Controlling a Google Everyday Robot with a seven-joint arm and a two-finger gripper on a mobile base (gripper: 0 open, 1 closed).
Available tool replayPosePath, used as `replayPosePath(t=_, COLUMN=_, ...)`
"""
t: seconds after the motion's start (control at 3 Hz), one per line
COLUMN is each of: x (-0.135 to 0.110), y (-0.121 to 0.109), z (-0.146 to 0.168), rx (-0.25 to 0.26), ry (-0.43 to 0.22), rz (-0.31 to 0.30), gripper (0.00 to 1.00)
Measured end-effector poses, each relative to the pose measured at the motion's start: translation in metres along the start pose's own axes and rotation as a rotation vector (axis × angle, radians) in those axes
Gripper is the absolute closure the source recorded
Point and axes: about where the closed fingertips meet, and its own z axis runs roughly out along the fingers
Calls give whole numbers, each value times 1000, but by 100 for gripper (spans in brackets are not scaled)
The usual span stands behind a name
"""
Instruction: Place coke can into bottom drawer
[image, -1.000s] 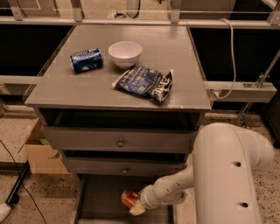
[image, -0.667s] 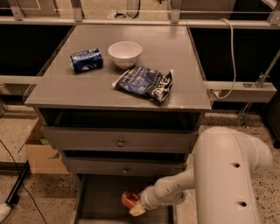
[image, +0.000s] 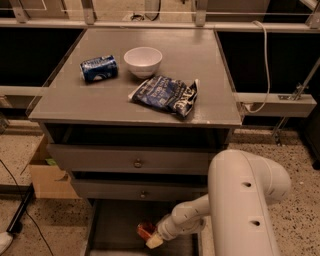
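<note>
Next, I release the coke can with my gripper near the middle of the open bottom drawer's grey bottom (image: 148, 241). The can is now held low over that floor.
The bottom drawer (image: 112, 225) is pulled open at the bottom of the view, and its grey floor shows. My gripper (image: 151, 238) reaches into it from the right, at the end of the white arm (image: 240, 200). It is shut on the coke can (image: 145, 230), a small red-orange can held low over the drawer floor near its middle. One pale fingertip (image: 154, 242) shows just below the can. The front part of the drawer is cut off by the frame's lower edge.
On the cabinet top lie a dark blue can (image: 99, 68), a white bowl (image: 143, 60) and a blue chip bag (image: 165, 95). Two knobbed drawers (image: 136, 162) are above the open one. A cardboard box (image: 47, 175) stands at the left.
The gripper and the can have moved down a little. Nothing on the cabinet top has moved.
</note>
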Motion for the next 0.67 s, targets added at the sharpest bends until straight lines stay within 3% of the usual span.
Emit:
replayPosePath(t=0.33, x=0, y=0, z=0, rx=0, ry=0, rz=0, gripper=100)
replayPosePath(t=0.67, x=11, y=0, z=22, rx=18, ry=13, rz=45, gripper=100)
